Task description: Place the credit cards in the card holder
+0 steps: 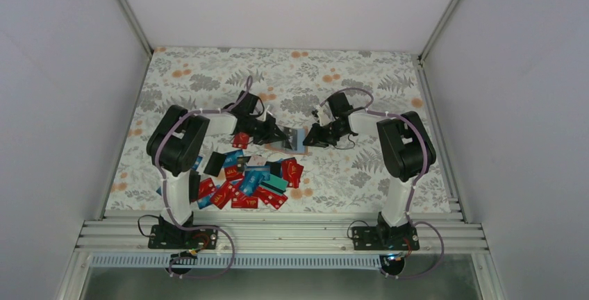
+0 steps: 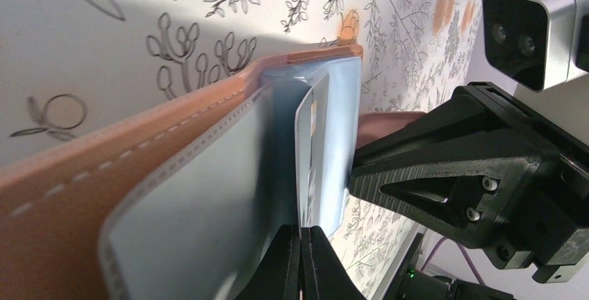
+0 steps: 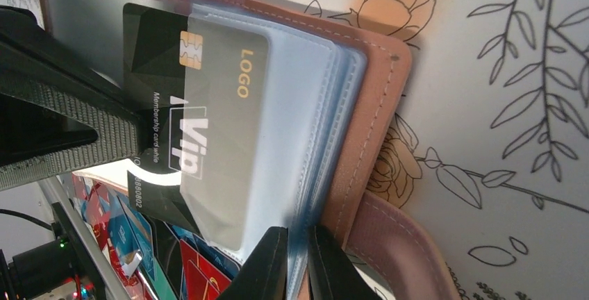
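My left gripper pinches the partly inserted black card near the clear sleeve's opening, so it should open and push the card in by its outer edge (image 3: 126, 46).
The tan card holder (image 1: 297, 139) is held open above the table's middle, its light blue-grey sleeves (image 2: 208, 196) fanned out. My right gripper (image 3: 297, 241) is shut on the edge of the sleeve stack beside the tan cover (image 3: 368, 119). My left gripper (image 2: 303, 237) is shut on a black "Vip" credit card (image 3: 149, 57), which sits about halfway inside a clear sleeve. In the left wrist view that card (image 2: 309, 147) shows edge-on. The other credit cards (image 1: 246, 178), mostly red with some blue, teal and black, lie piled near the left arm.
One red card (image 1: 241, 140) lies apart from the pile, under the left arm. The floral tablecloth (image 1: 361, 78) is walled in by white panels at the left, right and back. An aluminium rail (image 1: 278, 234) runs along the near edge.
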`<move>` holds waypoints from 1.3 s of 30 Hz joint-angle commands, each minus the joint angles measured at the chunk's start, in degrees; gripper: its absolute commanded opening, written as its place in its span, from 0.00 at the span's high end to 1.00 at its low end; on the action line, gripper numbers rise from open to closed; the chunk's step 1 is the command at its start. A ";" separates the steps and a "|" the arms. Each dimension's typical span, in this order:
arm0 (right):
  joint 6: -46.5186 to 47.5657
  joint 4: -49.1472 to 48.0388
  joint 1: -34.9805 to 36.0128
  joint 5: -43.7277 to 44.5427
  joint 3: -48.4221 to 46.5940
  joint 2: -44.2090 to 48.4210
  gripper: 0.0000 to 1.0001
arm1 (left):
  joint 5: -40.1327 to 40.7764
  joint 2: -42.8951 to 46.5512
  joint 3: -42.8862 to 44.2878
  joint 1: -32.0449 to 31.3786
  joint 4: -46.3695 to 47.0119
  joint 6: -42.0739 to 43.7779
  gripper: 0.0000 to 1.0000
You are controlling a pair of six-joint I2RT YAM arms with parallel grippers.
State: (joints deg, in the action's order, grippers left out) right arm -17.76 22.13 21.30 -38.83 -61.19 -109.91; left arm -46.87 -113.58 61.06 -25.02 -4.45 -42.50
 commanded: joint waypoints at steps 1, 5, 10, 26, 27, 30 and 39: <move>0.66 1.23 0.15 0.64 0.28 -2.05 0.88 | 2.19 -2.02 1.28 -1.14 -0.97 -0.14 0.98; 0.61 1.24 0.15 0.59 0.19 -2.05 0.88 | 2.61 -2.91 2.15 -2.57 -0.67 -0.79 0.98; 0.62 1.33 0.10 0.75 -0.35 -2.21 0.87 | 3.37 -4.04 3.96 -4.11 -2.33 -0.09 0.98; 0.94 3.36 0.06 2.58 -3.98 -2.78 0.79 | 4.25 -7.68 9.09 -6.52 -8.44 4.70 0.95; 0.92 3.58 0.07 2.73 -4.17 -2.70 0.78 | 4.41 -7.80 9.41 -6.67 -8.75 4.93 0.94; 1.04 4.11 -0.03 3.37 -4.67 -2.53 0.76 | 4.88 -7.35 9.78 -6.63 -10.00 5.72 0.88; 1.15 5.28 -0.28 4.42 -4.12 -0.08 0.73 | 9.23 -3.09 10.25 -6.67 -14.68 9.05 0.44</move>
State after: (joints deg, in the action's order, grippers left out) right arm -17.43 27.46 21.23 -37.50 -64.86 -110.72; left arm -41.12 -117.49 71.07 -30.63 -13.82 -35.75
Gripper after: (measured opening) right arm 0.266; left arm 0.484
